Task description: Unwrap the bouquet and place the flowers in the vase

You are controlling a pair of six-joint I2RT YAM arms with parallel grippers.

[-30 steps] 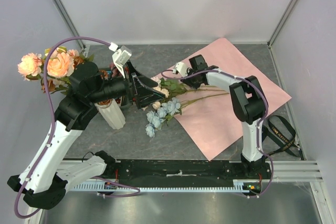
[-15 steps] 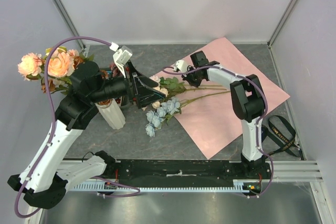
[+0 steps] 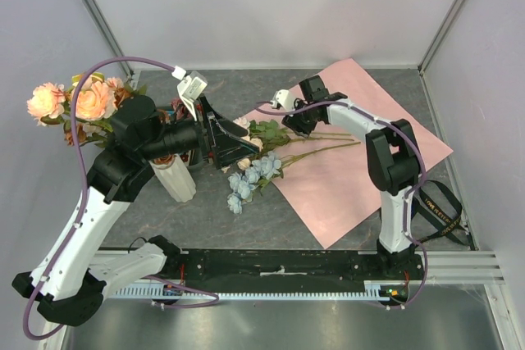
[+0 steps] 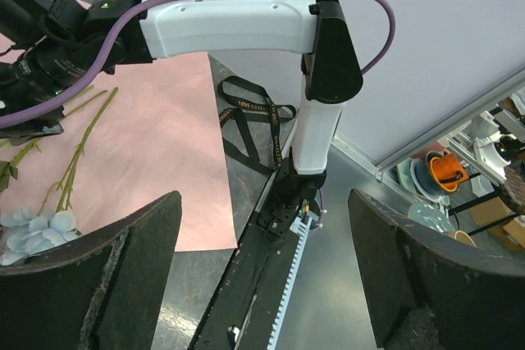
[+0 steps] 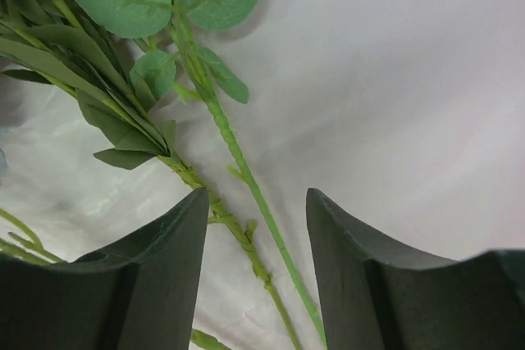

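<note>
Two green stems lie between my right fingers, so they should close on the round-leafed stem alone (image 5: 220, 119), just below its leaves.
The white ribbed vase (image 3: 177, 180) stands at the left, partly behind my left arm. Peach roses (image 3: 93, 101) rise beside it. More flowers lie on the table: light blue blooms (image 3: 250, 176) and leafy green stems (image 3: 271, 134) that reach onto the pink paper sheet (image 3: 369, 174). My right gripper (image 3: 297, 123) hangs low over those stems. In the right wrist view it (image 5: 258, 231) is open, with two green stems (image 5: 246, 176) between its fingers and touching neither. My left gripper (image 3: 232, 143) is wide open and empty, just right of the vase.
The black ribbon (image 3: 440, 210) lies loose at the right, off the paper's edge. It shows as a black ribbon (image 4: 256, 117) in the left wrist view too, beside the pink paper (image 4: 156, 137). Grey walls close in the table on three sides.
My right gripper has risen slightly above the stems and its jaws now stand apart. The left arm, vase and flowers have not moved.
</note>
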